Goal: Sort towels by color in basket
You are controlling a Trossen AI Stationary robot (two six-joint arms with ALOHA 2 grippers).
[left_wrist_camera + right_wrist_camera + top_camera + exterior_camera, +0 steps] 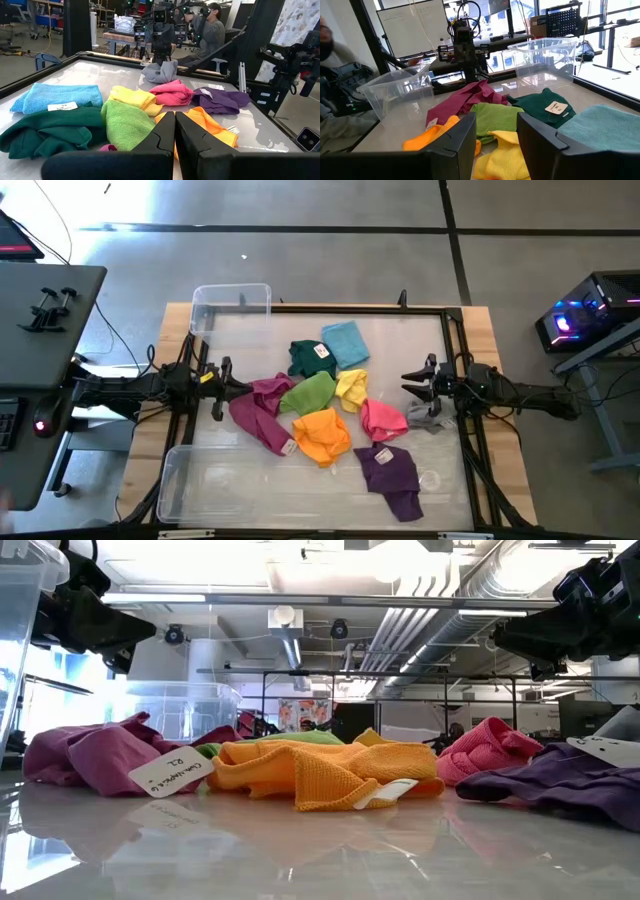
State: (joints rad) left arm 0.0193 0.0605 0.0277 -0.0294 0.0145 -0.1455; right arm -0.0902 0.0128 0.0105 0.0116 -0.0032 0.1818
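The robot's left gripper needs to close on the middle of the lime towel (308,393) (126,124), between the magenta towel and the yellow towel.
Nine small towels lie loosely heaped on the table's middle: magenta (256,408), dark green (303,356), light blue (346,342), lime (309,393), yellow (351,387), orange (322,436), pink (382,419), purple (392,475) and grey (428,419). Several carry white tags. My left gripper (226,386) hovers at the magenta towel's left edge, raised above the table, its fingers shut (175,131). My right gripper (414,386) hovers right of the yellow and pink towels, over the grey one, and is open (496,134). Both grippers hang high in the low view, touching nothing.
One clear plastic bin (231,307) stands at the table's far left corner, another (196,480) at the near left corner. A black frame (455,330) borders the glossy table. A person (210,30) sits beyond the table's right side. Bare tabletop lies near the front edge.
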